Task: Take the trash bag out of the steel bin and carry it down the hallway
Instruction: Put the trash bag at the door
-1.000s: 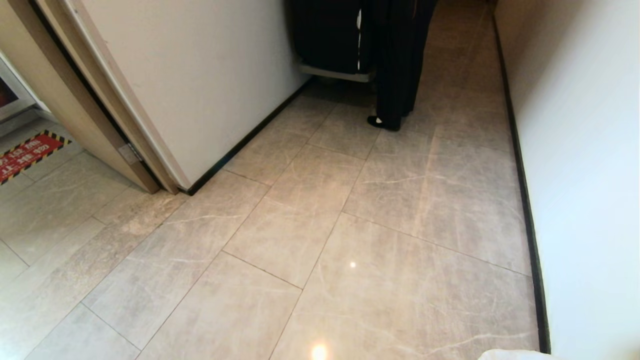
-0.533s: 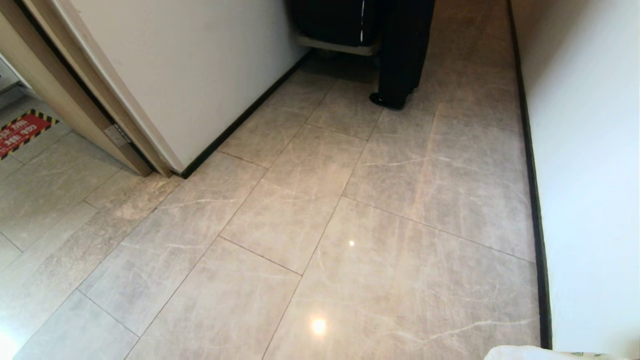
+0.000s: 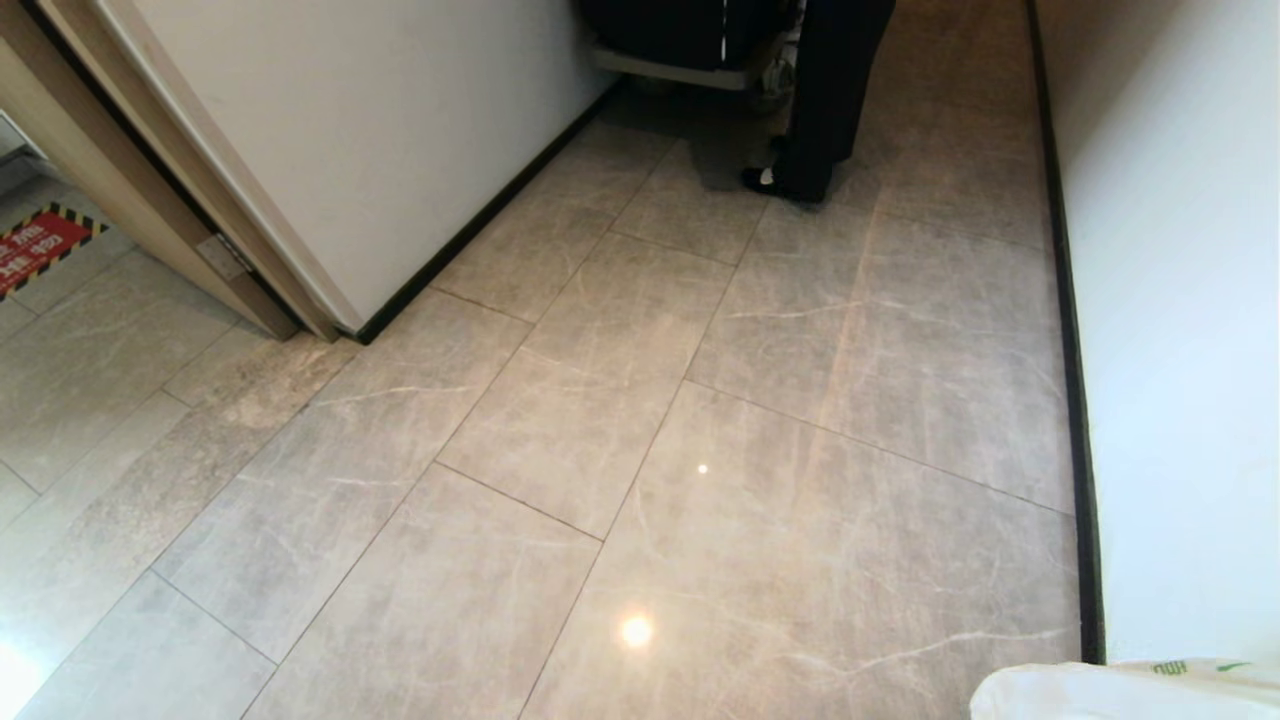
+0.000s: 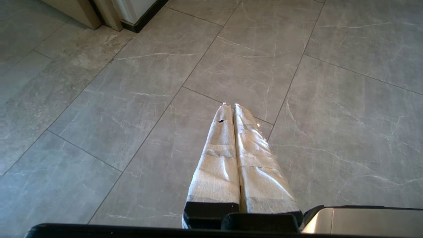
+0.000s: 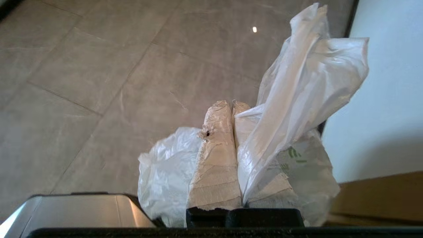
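My right gripper will release the trash bag on the beige tile (image 3: pixel 894 626) between the bright lamp reflection and the black skirting.
The trash bag (image 5: pixel 297 86), thin white plastic with green prints, is pinched between the taped fingers of my right gripper (image 5: pixel 233 103), which is shut on it. One fold stands up past the fingertips and the rest bunches round them. In the head view the top of the bag (image 3: pixel 1130 690) pokes in at the bottom right corner. My left gripper (image 4: pixel 230 105) is shut with nothing in it, held low over the glossy beige tiles of the hallway (image 3: pixel 700 400). The steel bin is out of view.
A person's dark trouser legs and shoe (image 3: pixel 825 110) stand far ahead beside a black cart (image 3: pixel 680 30). A white wall (image 3: pixel 1180 300) with black skirting runs along the right. On the left are a wall corner (image 3: pixel 355 330), a doorway and a red floor sign (image 3: pixel 35 248).
The whole head view has shifted, so the camera has moved: floor and wall corner slid up the picture. More of the trash bag now shows at the bottom right corner.
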Controlling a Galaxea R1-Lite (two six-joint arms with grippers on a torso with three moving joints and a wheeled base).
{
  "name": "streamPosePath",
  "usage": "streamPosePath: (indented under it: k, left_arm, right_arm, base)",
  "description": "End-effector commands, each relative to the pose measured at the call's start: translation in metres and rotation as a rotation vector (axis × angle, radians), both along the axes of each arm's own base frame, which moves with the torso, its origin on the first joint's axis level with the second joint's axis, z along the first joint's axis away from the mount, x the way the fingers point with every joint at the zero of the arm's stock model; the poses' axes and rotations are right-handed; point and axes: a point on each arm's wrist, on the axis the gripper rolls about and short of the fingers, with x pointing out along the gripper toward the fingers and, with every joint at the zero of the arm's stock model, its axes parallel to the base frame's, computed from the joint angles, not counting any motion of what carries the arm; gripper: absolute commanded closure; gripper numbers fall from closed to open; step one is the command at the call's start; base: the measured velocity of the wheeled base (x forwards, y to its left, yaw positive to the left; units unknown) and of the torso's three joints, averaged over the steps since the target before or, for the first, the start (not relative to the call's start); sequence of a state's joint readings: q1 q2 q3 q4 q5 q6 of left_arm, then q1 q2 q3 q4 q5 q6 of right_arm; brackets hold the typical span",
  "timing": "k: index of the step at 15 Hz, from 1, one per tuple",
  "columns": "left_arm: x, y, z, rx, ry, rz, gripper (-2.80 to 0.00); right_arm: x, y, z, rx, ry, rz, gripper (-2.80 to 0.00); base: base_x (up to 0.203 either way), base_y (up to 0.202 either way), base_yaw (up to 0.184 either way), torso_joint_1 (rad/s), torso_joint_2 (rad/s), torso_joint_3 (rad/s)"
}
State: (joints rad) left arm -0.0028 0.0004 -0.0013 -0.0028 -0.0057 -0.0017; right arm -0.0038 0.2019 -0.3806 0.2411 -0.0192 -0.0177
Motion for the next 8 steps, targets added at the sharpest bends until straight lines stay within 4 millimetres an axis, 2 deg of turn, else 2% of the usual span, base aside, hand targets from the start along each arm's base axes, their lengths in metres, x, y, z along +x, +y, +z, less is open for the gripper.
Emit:
streamPosePath:
  k: [1,4,6,8]
  left_arm:
    - [0.0,0.0,0.0,0.0,-0.001,-0.001,0.0]
    - [0.0,0.0,0.0,-0.001,-0.002,-0.001,0.0]
    - [0.0,0.0,0.0,0.0,-0.002,-0.001,0.0]
    - [0.0,0.0,0.0,-0.001,0.0,-0.001,0.0]
  right_arm:
    - [0.026,0.0,0.03,-0.01,0.192,-0.016,0.0]
    - [0.074,-0.002,0.037,-0.055,0.48,-0.055,0.0]
    - [0.111,-0.003,0.03,-0.077,0.64,-0.076,0.0]
    - [0.149,-0.004,0.015,-0.097,0.774,-0.09,0.0]
  base:
    - [0.0,0.0,0.0,0.0,0.0,0.0]
    - [0.0,0.0,0.0,0.0,0.0,0.0]
    - [0.0,0.0,0.0,0.0,0.0,0.0]
    - [0.0,0.0,0.0,0.0,0.0,0.0]
